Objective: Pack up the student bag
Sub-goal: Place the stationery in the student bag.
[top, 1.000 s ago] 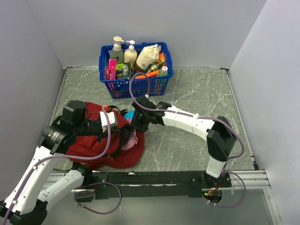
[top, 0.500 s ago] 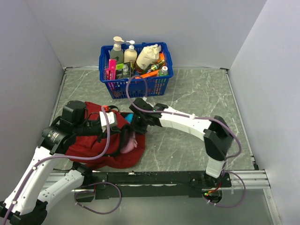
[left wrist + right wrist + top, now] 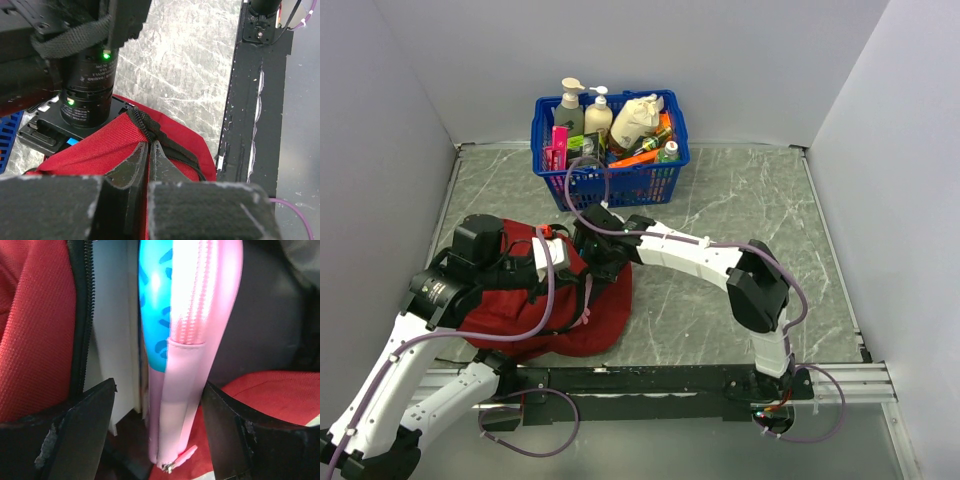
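Note:
My left gripper holds the zipper edge of the student bag. Next, my right gripper closes on the free opening edge [image 3: 627, 276] [image 3: 280, 390] across from it.
The student bag [image 3: 600, 322], dark red with black zipper trim, lies on the near-left of the table. My left gripper [image 3: 148, 146] is shut on its zipper edge [image 3: 142, 120], holding the opening up. My right gripper [image 3: 159, 384] reaches inside the bag [image 3: 35, 330] and stands open. A pink and blue zip pouch [image 3: 187, 365] stands on end between its fingers [image 3: 85, 425], with a gap on the left side. White book pages [image 3: 117, 340] stand beside the pouch. In the top view the right gripper [image 3: 592, 262] is at the bag's mouth and the pouch is mostly hidden.
A blue plastic basket [image 3: 610, 187] of bottles and tubes stands at the back of the marble table [image 3: 740, 200]. Grey walls enclose the left, right and back. The black base rail [image 3: 252, 100] runs along the near edge.
The right arm has pushed left, deeper into the bag, and the pink pouch has gone mostly out of sight in the top view. The right jaws have widened. The left arm has kept still.

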